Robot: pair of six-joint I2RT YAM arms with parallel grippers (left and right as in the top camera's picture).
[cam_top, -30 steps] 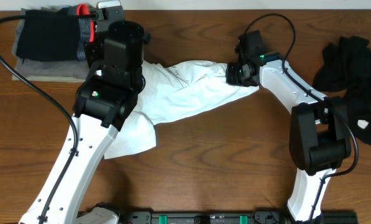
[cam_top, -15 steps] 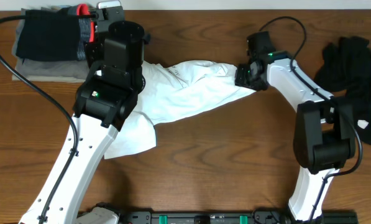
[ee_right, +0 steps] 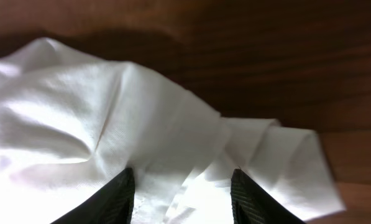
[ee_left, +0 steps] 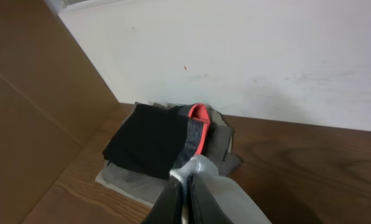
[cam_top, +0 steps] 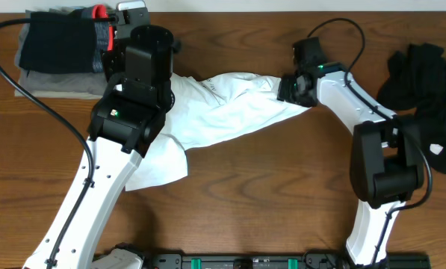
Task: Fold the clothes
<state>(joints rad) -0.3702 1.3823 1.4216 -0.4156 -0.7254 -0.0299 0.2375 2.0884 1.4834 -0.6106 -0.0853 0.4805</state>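
Observation:
The white T-shirt's end is bunched into a narrow tail, so my right gripper needs to pinch the fold nearer the T-shirt's middle [cam_top: 267, 88] before both of my grippers lift and stretch it.
The white T-shirt [cam_top: 223, 112] lies crumpled across the middle of the table, stretched between both arms. My left gripper [ee_left: 186, 182] is shut on a bunched fold of the T-shirt [ee_left: 201, 169] and holds it lifted; in the overhead view the left arm hides these jaws. My right gripper [ee_right: 182, 180] [cam_top: 290, 88] stands open over the shirt's right end, with white fabric [ee_right: 110, 118] lying between its fingers. Black garments [cam_top: 424, 90] with a small white patch sit in a heap at the right edge of the table.
A folded stack of grey, black and red-trimmed garments [cam_top: 58, 52] [ee_left: 154, 140] sits at the back left corner, just beyond my left gripper. A white wall [ee_left: 266, 56] rises behind the table. Bare wood [cam_top: 267, 194] lies in front of the shirt.
My right gripper's jaws have opened over the shirt's right end, and that arm shifted slightly right and back. The left arm and its grip have not moved.

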